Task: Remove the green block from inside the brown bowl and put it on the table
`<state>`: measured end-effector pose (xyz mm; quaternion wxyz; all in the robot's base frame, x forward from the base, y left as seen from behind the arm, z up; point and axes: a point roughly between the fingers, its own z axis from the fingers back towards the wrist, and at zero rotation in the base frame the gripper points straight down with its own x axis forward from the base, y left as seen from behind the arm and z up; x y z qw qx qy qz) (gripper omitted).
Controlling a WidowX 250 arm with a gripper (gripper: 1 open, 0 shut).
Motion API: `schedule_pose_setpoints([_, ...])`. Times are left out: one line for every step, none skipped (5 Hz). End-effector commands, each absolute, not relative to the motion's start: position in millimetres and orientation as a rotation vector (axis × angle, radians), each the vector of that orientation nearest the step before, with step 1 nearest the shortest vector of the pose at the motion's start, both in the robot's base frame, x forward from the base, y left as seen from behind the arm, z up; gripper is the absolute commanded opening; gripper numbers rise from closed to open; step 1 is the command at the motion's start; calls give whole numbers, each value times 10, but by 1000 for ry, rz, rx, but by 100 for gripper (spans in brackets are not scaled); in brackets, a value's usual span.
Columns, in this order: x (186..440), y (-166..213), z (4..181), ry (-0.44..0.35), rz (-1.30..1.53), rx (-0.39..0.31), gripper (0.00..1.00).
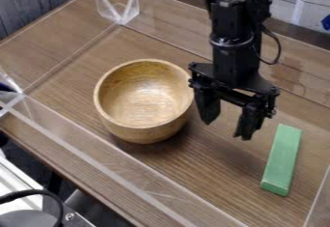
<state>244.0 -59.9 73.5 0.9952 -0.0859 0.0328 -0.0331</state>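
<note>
Next, I move my gripper to the green block's middle [283,158] on the table beside the brown bowl and close it there.
The green block [281,159] lies flat on the table [154,173] at the right, its long side running toward the front edge. My gripper [229,117] hangs to the left of it, above the tabletop, fingers spread open with nothing between them. It is apart from the block. The brown bowl [146,99] sits upright left of the gripper, its pale inside bare.
Low clear acrylic walls [77,139] edge the tabletop at the front left and back. A clear corner bracket [119,9] stands at the back. The black arm [234,23] rises above the gripper.
</note>
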Motion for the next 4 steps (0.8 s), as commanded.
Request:
schedule_pose_setpoints([2480, -721, 788, 40, -104, -178, 100])
schedule_pose_setpoints([2507, -783, 806, 16, -118, -194, 100])
schedule_pose_setpoints([2541, -817, 823, -4, -126, -208, 100])
schedule_pose_setpoints([2576, -939, 799, -20, -125, -200, 100])
